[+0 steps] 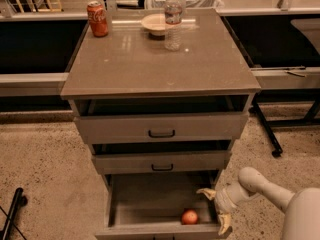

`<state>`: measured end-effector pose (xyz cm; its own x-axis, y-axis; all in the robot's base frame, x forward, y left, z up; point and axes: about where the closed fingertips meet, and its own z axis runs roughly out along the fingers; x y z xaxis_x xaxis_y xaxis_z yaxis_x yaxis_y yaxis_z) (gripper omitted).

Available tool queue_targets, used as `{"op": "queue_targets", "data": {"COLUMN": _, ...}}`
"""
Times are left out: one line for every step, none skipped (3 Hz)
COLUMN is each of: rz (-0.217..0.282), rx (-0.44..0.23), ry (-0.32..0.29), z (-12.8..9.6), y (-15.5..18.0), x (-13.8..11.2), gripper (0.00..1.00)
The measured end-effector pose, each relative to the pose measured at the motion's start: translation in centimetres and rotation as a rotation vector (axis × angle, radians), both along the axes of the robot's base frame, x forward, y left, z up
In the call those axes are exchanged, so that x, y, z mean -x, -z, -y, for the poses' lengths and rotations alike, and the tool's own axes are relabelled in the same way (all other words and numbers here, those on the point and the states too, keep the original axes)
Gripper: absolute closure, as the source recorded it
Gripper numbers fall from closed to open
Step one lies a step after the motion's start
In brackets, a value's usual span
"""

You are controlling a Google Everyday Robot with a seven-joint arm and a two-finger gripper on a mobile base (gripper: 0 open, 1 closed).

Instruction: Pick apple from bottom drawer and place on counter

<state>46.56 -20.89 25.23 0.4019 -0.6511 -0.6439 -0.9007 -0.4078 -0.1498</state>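
Observation:
Next, my gripper goes to the red-orange apple in the open bottom drawer and closes around the apple's middle (190, 217).
The apple (189, 217) is small and red-orange and lies on the floor of the open bottom drawer (150, 199), near its front right. My gripper (215, 209) is at the drawer's right side, just right of the apple and not touching it. Its two yellowish fingers (206, 193) are spread apart, one toward the back and one toward the front, with nothing between them. The grey-brown counter (150, 64) tops the cabinet above.
A red soda can (97, 18), a pale bowl (154, 23) and a clear water bottle (173, 18) stand at the back of the counter. The two upper drawers with black handles (161, 133) are slightly open. A black stand leg (12, 213) is at the lower left.

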Motion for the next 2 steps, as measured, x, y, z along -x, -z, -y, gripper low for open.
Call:
{"op": "queue_targets", "data": {"rz": -0.026, "rx": -0.074, "ry": 0.115, "z": 0.5, "y": 1.9, "x": -1.8, "gripper": 0.07}}
{"op": "queue_targets", "data": {"rz": -0.061, "rx": -0.157, "ry": 0.179, "z": -0.3, "y": 2.9, "x": -3.8, "gripper": 0.17}}
